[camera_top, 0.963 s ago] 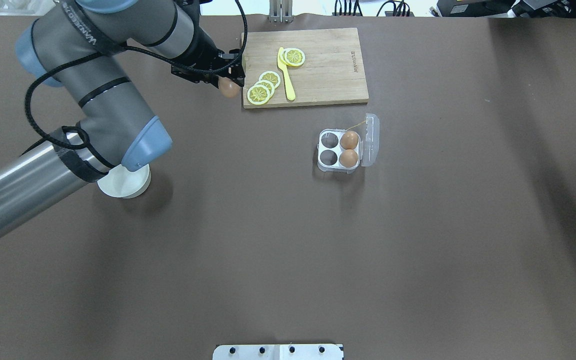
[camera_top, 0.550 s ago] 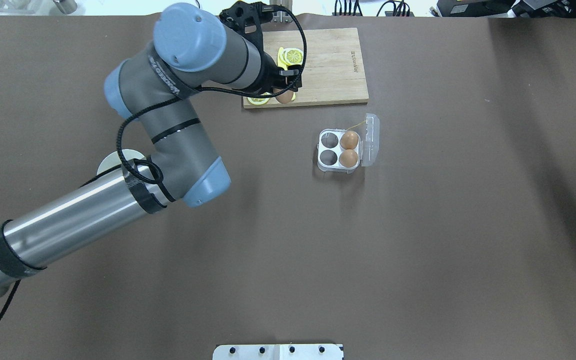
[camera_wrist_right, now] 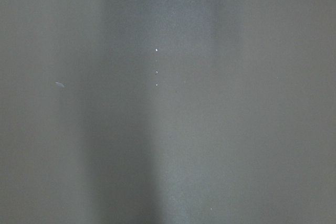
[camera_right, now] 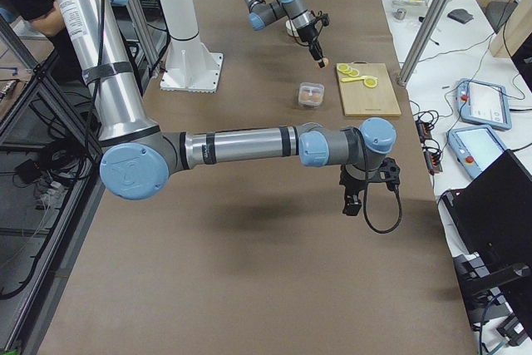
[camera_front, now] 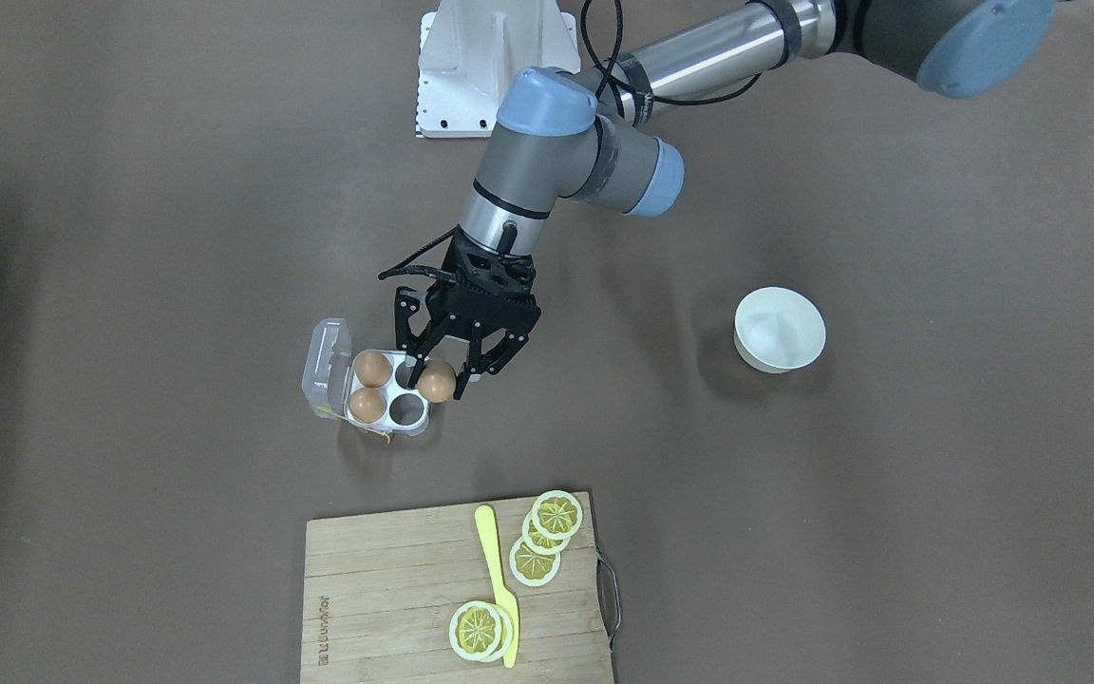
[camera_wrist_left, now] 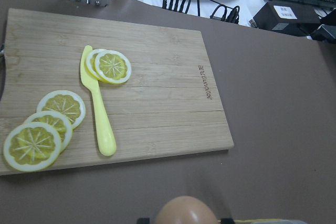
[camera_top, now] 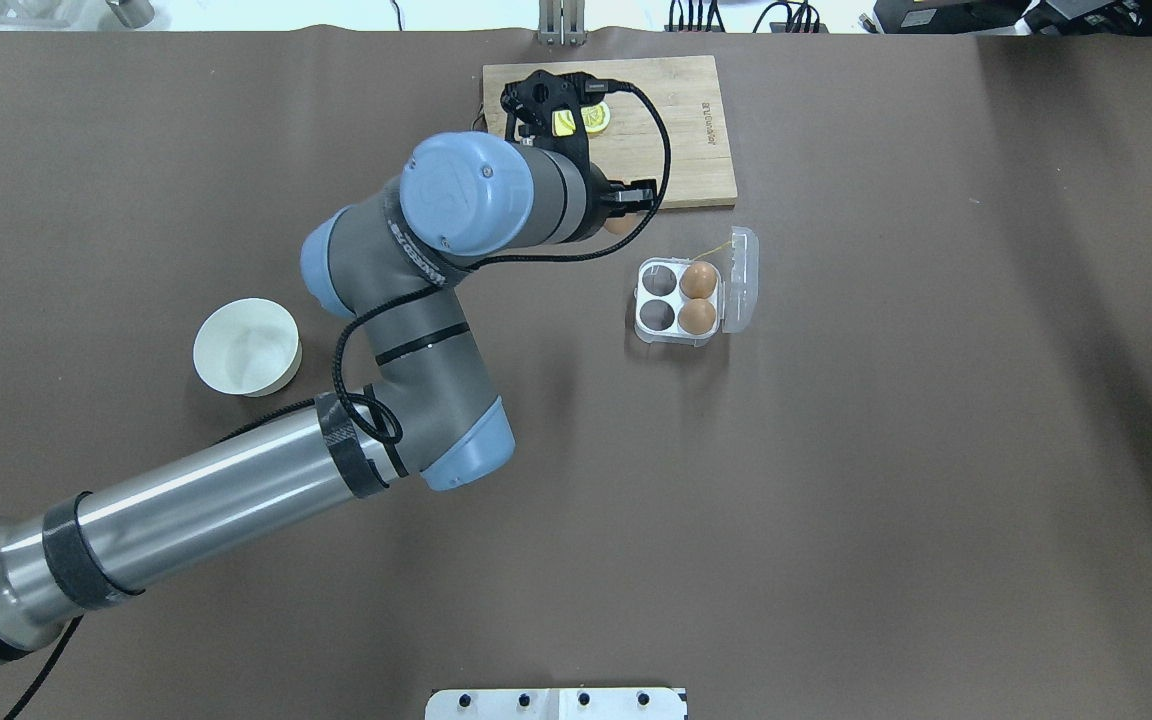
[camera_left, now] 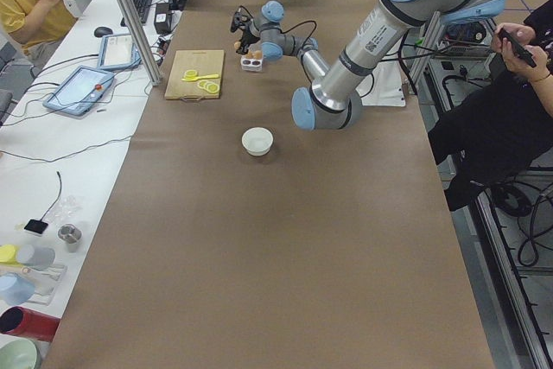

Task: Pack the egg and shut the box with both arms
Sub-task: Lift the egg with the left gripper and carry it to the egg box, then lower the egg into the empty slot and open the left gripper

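Observation:
My left gripper has the light-brown egg, held above the table at the box's edge. It will let go of the egg in the bare box cell farther from the cutting board (camera_front: pixel 409 372).
My left gripper (camera_front: pixel 435 378) is shut on a light-brown egg (camera_front: pixel 436 380) and holds it above the table, just off the box's far left corner. The clear box lies open with its lid (camera_front: pixel 324 366) folded outward; two brown eggs (camera_front: pixel 373 368) fill the cells by the lid, and the other two cells are bare. In the overhead view the held egg (camera_top: pixel 618 226) peeks out under the wrist, up-left of the box (camera_top: pixel 642 300). The left wrist view shows the egg (camera_wrist_left: pixel 186 211) at the bottom. My right gripper (camera_right: pixel 353 199) hangs far off; I cannot tell its state.
A wooden cutting board (camera_top: pixel 696 130) with lemon slices (camera_front: pixel 536 560) and a yellow knife (camera_front: pixel 495 579) lies past the box. A white bowl (camera_top: pixel 246 347) stands on the robot's left side. People are along both long sides of the table in the side views.
My left arm has swung to the right with the egg, from the cutting board's left edge across its front to just beside the box. The box and its eggs have not moved.

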Controlling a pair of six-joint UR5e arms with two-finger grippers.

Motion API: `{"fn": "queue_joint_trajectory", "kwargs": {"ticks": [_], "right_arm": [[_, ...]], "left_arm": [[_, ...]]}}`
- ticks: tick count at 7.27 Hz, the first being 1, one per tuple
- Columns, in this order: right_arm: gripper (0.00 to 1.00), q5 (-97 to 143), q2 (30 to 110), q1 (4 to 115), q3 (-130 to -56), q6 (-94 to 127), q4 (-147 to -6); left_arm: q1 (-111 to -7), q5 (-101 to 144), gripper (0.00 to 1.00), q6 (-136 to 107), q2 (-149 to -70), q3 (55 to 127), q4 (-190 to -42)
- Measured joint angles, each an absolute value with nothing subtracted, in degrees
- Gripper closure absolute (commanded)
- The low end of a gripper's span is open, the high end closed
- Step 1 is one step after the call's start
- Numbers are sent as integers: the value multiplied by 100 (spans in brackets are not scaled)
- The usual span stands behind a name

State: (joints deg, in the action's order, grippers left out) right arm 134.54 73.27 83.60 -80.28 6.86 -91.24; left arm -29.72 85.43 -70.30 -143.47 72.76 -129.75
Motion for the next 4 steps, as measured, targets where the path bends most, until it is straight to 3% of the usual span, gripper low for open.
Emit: {"fn": "queue_joint_trajectory", "kwargs": {"ticks": [4], "right_arm": [[0,13440,7363,8367,-8028,686,-9140]], "left_arm": [[-2625,8308,57,-7007,-14390,6951,-13281]]}}
